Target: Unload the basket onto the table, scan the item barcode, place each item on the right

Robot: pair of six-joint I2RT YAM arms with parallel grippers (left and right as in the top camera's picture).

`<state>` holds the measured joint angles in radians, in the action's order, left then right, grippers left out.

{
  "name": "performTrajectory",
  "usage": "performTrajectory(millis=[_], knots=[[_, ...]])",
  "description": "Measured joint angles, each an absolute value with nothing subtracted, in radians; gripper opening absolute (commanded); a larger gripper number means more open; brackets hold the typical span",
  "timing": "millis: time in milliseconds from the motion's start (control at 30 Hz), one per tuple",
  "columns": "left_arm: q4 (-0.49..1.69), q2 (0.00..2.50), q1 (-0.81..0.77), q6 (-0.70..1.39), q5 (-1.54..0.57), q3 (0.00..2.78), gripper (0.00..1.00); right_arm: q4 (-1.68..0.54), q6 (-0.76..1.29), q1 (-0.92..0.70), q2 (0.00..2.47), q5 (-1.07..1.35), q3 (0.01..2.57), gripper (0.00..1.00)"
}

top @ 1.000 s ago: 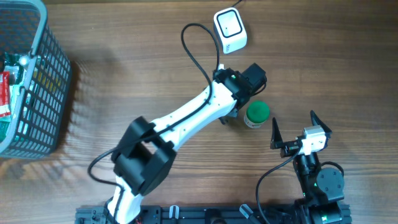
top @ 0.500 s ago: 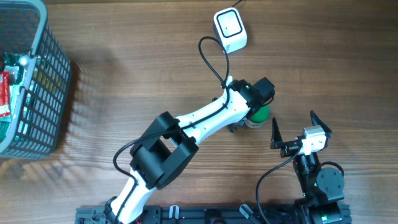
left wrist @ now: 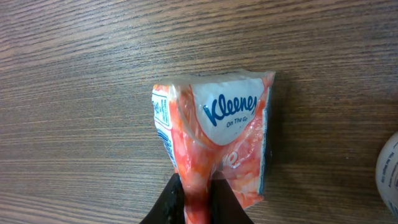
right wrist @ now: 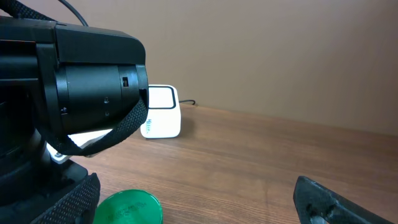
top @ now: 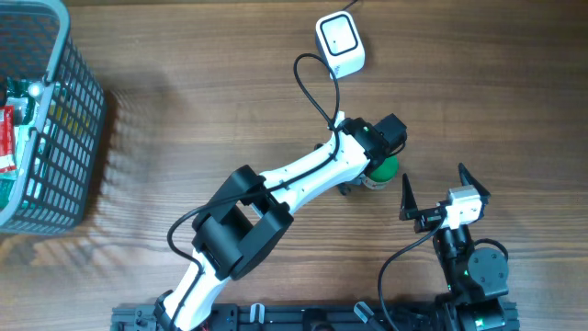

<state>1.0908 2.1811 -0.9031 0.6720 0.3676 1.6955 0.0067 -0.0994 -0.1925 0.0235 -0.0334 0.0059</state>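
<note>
My left gripper should set down the Kleenex tissue pack on the wooden table [top: 335, 172] [left wrist: 230, 152] beside the white jar with the green lid. The pack is now over the wooden table.
The item is an orange and white Kleenex tissue pack [left wrist: 217, 134], seen from above in the left wrist view over the wooden table. My left gripper [left wrist: 198, 190] is shut on the pack's near end, pinching the orange wrapper between its black fingers [left wrist: 171, 202]. In the overhead view my left wrist [top: 375, 138] hides the pack. The white scanner [top: 340, 43] stands at the table's far edge, also in the right wrist view as the scanner [right wrist: 160, 120]. My right gripper [top: 432, 198] stands open near the front right, holding nothing.
A green-lidded white jar [top: 383, 171] sits right beside the left wrist and just left of the right gripper; its lid [right wrist: 127, 208] fills the right wrist view's bottom left. A grey mesh basket [top: 64, 138] with packaged goods stands at the far left.
The left arm swung right and toward the front, ending over the green-lidded jar, then held still. The right arm has not moved.
</note>
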Motion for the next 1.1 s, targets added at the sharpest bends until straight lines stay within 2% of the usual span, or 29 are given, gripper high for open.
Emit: performTrajectory(millis=[133,300,567,700,1100], knots=[[1.091,2.181,-0.903,0.672,0.368,1.695,0.14,0.007,-0.099,-0.192,0.023,-0.033,0.006,1.00],[1.091,2.181,-0.903,0.676,0.368,1.695,0.04,0.007,-0.099,-0.192,0.023,-0.033,0.006,1.00],[1.093,2.181,-0.903,0.679,0.372,1.696,0.04,0.007,-0.099,-0.192,0.023,-0.033,0.006,1.00],[1.173,2.181,-0.903,0.656,0.437,1.729,0.04,0.007,-0.099,-0.192,0.023,-0.033,0.006,1.00],[1.225,2.188,-0.909,0.611,0.509,1.741,0.04,0.007,-0.099,-0.192,0.023,-0.033,0.006,1.00]])
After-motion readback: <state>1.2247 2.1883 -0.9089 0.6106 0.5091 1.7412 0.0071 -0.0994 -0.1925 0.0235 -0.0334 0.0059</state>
